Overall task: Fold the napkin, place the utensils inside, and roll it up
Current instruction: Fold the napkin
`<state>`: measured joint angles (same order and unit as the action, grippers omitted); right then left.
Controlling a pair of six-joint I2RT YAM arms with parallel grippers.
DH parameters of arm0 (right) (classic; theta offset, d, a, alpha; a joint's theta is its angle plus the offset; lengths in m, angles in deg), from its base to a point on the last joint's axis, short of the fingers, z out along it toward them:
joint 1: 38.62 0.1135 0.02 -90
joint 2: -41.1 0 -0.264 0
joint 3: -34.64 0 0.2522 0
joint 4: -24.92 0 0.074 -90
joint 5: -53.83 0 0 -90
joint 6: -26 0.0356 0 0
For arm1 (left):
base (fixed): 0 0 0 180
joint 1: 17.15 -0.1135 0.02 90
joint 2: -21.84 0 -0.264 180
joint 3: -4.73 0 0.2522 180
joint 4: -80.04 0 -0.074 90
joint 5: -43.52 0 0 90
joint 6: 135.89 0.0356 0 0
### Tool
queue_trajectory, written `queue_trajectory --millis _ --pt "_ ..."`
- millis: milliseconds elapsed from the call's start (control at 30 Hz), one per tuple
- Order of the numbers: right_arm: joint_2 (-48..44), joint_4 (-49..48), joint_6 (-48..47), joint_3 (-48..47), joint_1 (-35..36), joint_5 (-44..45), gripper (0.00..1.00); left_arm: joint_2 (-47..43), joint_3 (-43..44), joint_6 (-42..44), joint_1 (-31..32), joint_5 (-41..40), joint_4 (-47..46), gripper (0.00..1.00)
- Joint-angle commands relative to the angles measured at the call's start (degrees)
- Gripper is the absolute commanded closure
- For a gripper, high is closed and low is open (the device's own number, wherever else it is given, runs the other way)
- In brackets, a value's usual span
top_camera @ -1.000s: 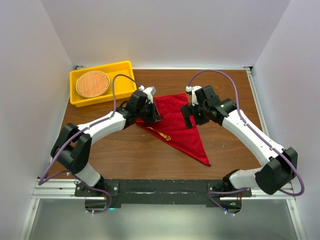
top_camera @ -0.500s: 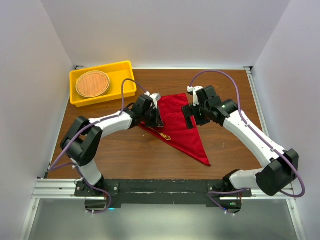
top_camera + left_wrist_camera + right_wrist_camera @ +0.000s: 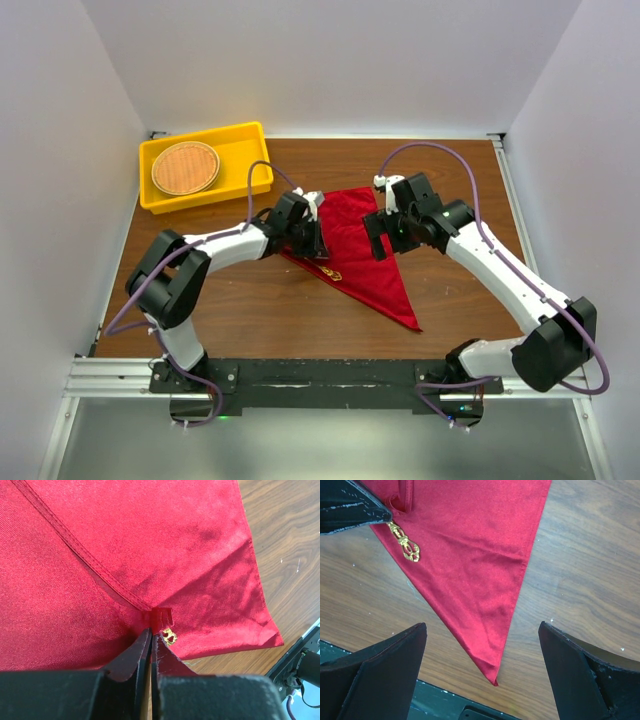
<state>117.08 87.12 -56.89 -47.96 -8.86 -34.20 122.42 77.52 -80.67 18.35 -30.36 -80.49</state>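
Note:
My right gripper will go next to the red napkin's long point point(image 3: 417, 328) point(image 3: 494, 679), nearest the black base rail, and close there to fold it back.
The red napkin point(image 3: 362, 250) lies folded into a triangle on the wooden table, its long point toward the near edge. The gold fork point(image 3: 328, 271) lies along its left edge with only the ornate handle end showing; the rest is under the cloth. My left gripper point(image 3: 308, 240) is shut, pinching a small fold of the napkin point(image 3: 150, 545) right beside the fork's handle end point(image 3: 169, 636). My right gripper point(image 3: 385, 235) is open and empty, hovering over the napkin point(image 3: 470, 555). In the right wrist view the fork point(image 3: 405, 545) and the left gripper point(image 3: 350, 505) show at upper left.
A yellow tray point(image 3: 250, 140) stands at the back left and holds a round woven mat point(image 3: 185, 167). White walls close in the table on three sides. The black base rail point(image 3: 470, 710) runs along the near edge.
My left gripper has moved a little right and inward over the napkin's left part, taking the pinched cloth with it. The right arm has barely moved.

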Motion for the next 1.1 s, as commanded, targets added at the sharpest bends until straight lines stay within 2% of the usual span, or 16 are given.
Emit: queue_trajectory --millis 0,533,633,767,933,1067 --pt "-0.7 -0.4 1.0 -0.2 -0.3 -0.3 0.02 0.5 -0.8 1.7 0.6 1.4 0.1 0.92" --pt "-0.9 -0.5 1.1 0.6 -0.6 0.0 0.02 0.4 -3.1 3.0 0.9 0.6 0.6 0.87" --pt "-1.0 -0.7 1.1 1.0 -0.6 0.0 0.02 0.9 -3.1 3.3 0.9 0.9 0.6 0.8" --pt "-1.0 -0.6 1.5 1.1 -0.7 -0.6 0.02 0.2 -3.0 3.8 0.8 1.5 -0.4 0.63" --pt "-0.3 -0.5 3.3 0.5 -0.6 -1.4 0.02 -1.9 -1.1 4.2 0.8 3.3 -0.3 0.56" --pt "0.7 0.2 4.4 -0.2 -0.5 -1.8 0.02 -7.5 -1.2 4.6 0.8 5.4 -0.3 0.54"
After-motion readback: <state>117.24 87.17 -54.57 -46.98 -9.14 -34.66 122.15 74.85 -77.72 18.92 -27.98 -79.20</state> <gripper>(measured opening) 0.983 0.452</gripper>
